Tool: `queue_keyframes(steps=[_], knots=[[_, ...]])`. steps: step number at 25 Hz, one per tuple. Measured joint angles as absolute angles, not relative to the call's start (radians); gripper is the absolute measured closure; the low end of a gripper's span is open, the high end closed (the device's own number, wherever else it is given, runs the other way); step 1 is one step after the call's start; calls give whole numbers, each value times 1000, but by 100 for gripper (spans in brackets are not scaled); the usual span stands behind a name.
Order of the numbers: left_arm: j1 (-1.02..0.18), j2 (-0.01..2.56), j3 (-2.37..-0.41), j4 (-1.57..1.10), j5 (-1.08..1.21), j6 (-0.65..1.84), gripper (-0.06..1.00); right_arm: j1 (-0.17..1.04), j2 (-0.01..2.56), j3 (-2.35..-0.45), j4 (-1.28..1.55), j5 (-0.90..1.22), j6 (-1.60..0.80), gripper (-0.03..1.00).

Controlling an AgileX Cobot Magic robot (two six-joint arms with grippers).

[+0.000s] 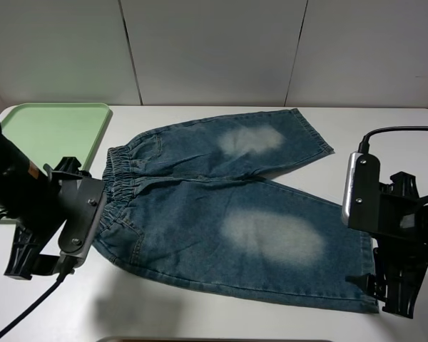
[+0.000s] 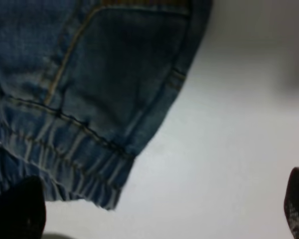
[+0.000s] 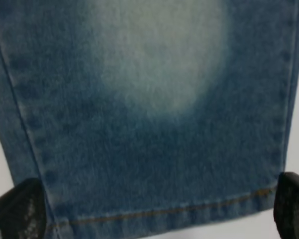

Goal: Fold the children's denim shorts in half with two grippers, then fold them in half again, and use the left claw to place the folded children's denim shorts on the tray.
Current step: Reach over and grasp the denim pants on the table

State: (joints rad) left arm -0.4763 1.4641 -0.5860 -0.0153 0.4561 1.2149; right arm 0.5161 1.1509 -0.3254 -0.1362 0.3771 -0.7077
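Note:
My right gripper is going to close on the near leg's outer side edge (image 1: pixel 337 306) (image 3: pixel 7 152), just short of where the hem of the children's denim shorts is.
The children's denim shorts (image 1: pixel 221 214) lie spread flat on the white table, with the waistband to the left, the legs to the right and a pale patch on each leg. The pale green tray (image 1: pixel 50 128) sits at the back left, empty. My left gripper (image 1: pixel 53 221) hovers open over the near waistband corner. In the left wrist view (image 2: pixel 157 209) its fingertips (image 2: pixel 17 211) straddle that corner of the shorts (image 2: pixel 104 74). My right gripper (image 1: pixel 396 239) hovers open over the near leg's hem. In the right wrist view (image 3: pixel 154 209) its fingertips (image 3: pixel 17 211) straddle the hem of the shorts (image 3: pixel 149 124).
The white table (image 1: pixel 200 313) shows bare surface in front of the shorts. A pale panelled wall (image 1: pixel 214 50) closes the back. The tray's right rim lies close to the waistband's far corner.

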Motion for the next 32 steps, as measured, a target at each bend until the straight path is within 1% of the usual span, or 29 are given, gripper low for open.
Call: queue_keyframes(steps=[8, 16, 18, 20, 24, 32], knots=[[-476, 1504, -586, -41, 379, 1218, -1, 516, 1262, -325, -137, 337, -708, 27], [-476, 1507, -586, -81, 321, 1219, -1, 518, 1307, -313, -95, 308, -715, 27], [-476, 1507, -586, -83, 314, 1219, -1, 547, 1313, -287, -93, 294, -747, 27], [-476, 1507, -586, -84, 306, 1219, -1, 600, 1316, -265, -91, 268, -769, 27], [-476, 1507, -586, -87, 303, 1221, -1, 686, 1338, -227, -91, 163, -764, 27], [-476, 1507, -586, -87, 301, 1221, -1, 697, 1398, -218, -130, 133, -758, 27]])
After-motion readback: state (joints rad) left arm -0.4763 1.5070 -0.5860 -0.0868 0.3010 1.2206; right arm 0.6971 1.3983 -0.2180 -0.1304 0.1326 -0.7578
